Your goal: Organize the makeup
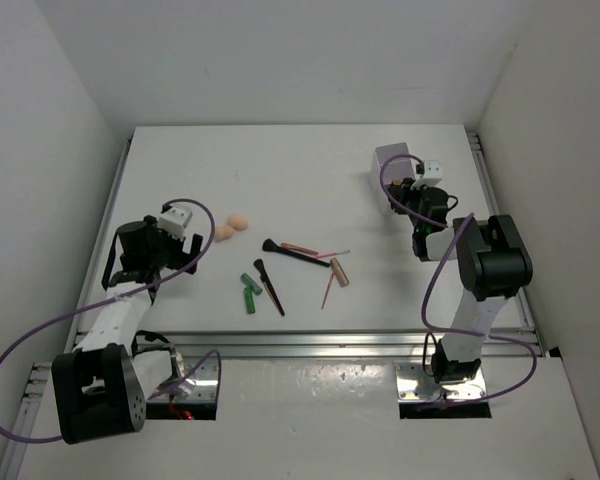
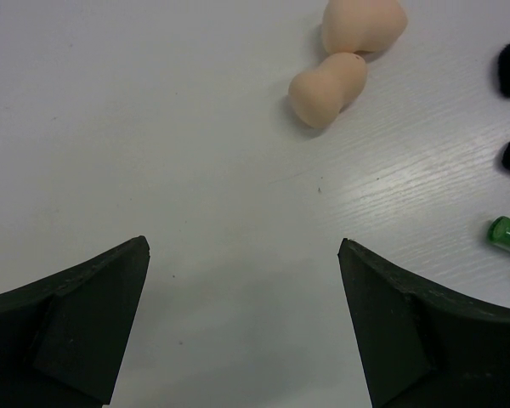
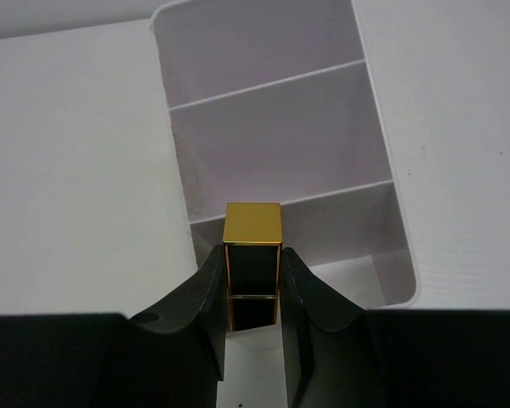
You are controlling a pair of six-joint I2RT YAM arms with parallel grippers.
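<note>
The gold lipstick, now held over that compartment, will be let go by my right gripper inside the nearest compartment of the translucent white box point(image 1: 397, 193) point(image 3: 314, 259).
My right gripper point(image 3: 252, 270) is shut on the gold and black lipstick point(image 3: 252, 229) and holds it over the nearest compartment of the translucent white box point(image 3: 272, 85). In the top view this gripper point(image 1: 406, 193) is at the box point(image 1: 391, 162), back right. My left gripper point(image 2: 244, 251) is open and empty above bare table, with two peach sponges point(image 2: 327, 89) ahead to its right. In the top view it point(image 1: 192, 250) is left of the sponges point(image 1: 231, 226). Black-handled brushes point(image 1: 272, 285), pink pencils point(image 1: 328, 288), two green tubes point(image 1: 248, 291) and a tan tube point(image 1: 339, 271) lie mid-table.
The box shows three compartments, with nothing in them where I can see. White walls close in the table on the left, back and right. A metal rail point(image 1: 330, 345) runs along the near edge. Purple cables loop from both arms.
</note>
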